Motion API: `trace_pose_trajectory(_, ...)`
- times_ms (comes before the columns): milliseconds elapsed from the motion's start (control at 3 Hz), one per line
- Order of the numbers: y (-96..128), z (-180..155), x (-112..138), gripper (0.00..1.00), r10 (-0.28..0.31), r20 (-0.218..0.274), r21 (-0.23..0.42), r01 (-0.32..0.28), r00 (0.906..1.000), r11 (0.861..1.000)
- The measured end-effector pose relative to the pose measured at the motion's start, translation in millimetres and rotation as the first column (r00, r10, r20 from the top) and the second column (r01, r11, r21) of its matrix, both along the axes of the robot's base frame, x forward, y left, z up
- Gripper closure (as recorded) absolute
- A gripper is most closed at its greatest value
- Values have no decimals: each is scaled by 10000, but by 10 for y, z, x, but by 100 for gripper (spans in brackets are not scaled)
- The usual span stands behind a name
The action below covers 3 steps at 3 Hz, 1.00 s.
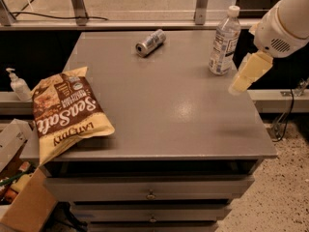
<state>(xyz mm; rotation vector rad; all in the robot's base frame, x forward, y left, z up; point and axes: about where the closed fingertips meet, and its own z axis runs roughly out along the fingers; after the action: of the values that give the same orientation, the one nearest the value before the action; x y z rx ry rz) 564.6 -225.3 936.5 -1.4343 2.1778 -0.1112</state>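
Observation:
I move my gripper to the clear water bottle next and grab it around the middle of its body (226,39), well below the white cap.
My gripper (240,84) hangs from the white arm (285,23) over the right edge of the grey cabinet top (174,110), pointing down and to the left. It holds nothing that I can see. Nearest to it is a clear water bottle (224,41) with a white cap, standing upright just to its upper left, with a small gap between them. A silver can (150,42) lies on its side at the back middle. A brown and yellow sea-salt chip bag (67,112) lies at the front left, its lower corner hanging over the edge.
The cabinet has drawers (149,190) below its top. A hand-soap pump bottle (18,85) stands on a ledge to the left. Cardboard and clutter (19,197) sit on the floor at the lower left. A cable (285,120) hangs at the right.

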Motion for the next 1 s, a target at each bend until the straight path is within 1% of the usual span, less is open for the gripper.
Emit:
trace_pose_trajectory(333, -101, -84, 412, 0, -811, 314, 678, 788, 9962, 9946)
trace_pose_trajectory(667, -214, -97, 824, 0, -1619, 758, 1414, 1502, 9839, 9785)
trace_pose_trajectory(1000, -298, -115, 1152, 0, -2197, 1041, 2182, 1933, 9700, 9566)
